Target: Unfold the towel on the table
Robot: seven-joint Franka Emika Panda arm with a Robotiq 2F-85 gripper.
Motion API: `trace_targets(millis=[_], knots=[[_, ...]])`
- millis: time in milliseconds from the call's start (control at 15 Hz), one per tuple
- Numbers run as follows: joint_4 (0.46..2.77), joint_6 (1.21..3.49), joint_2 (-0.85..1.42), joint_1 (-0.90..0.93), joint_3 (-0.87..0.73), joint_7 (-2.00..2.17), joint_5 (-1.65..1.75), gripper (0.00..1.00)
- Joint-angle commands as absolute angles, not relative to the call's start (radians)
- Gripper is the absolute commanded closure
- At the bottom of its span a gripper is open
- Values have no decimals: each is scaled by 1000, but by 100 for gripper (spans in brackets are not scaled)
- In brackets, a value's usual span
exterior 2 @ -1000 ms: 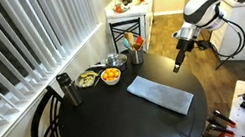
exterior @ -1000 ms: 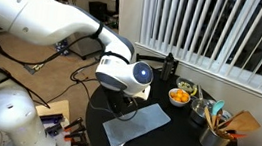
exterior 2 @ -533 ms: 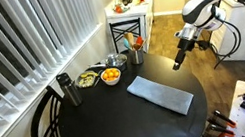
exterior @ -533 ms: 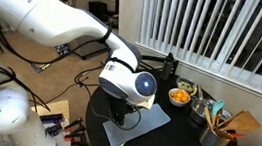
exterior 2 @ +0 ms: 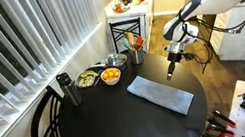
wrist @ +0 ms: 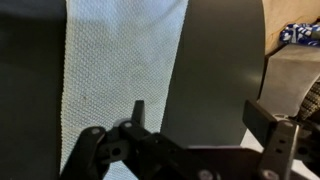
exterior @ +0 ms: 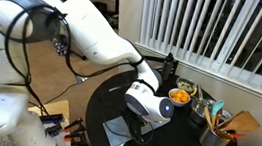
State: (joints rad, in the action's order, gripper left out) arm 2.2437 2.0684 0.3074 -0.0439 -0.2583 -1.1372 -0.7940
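My gripper is hovering by the towel's long edge. Next, it should close on the towel's top layer (exterior: 139, 137) (wrist: 152, 106), just inside that edge, to pull the fold open.
The towel (exterior 2: 161, 94) is a pale grey-blue cloth lying folded in a long strip on the round black table (exterior 2: 112, 121). In an exterior view the arm hides the middle of it, and parts on both sides show. In the wrist view the towel (wrist: 120, 70) fills the left side, with bare table to its right. My gripper (exterior 2: 170, 72) hovers low over the table by the towel's long edge. It is open and empty, with one finger over the cloth (exterior: 147, 131) and one over bare table (wrist: 205, 118). It also shows in an exterior view.
A bowl of oranges (exterior 2: 111, 77), a salad bowl (exterior 2: 87, 79), a dark bottle (exterior 2: 65, 89) and a metal cup stand at the table's window side. A utensil holder (exterior: 219, 132) is near the bowl (exterior: 180, 95). A wooden stand (exterior 2: 127, 22) is by my base and a chair (exterior 2: 44, 128) beside the table.
The arm has come down and shifted a little sideways, bringing the gripper lower over the table. The towel has not moved.
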Motion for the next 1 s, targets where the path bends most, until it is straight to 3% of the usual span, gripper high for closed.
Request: trace_targets(millis=[0, 467, 933], knots=[[2101, 2111, 458, -125, -165, -1130, -774, 0], [1947, 2178, 654, -235, -106, -1108, -729, 0], [1885, 2173, 713, -275, -46, -1114, -708, 0]])
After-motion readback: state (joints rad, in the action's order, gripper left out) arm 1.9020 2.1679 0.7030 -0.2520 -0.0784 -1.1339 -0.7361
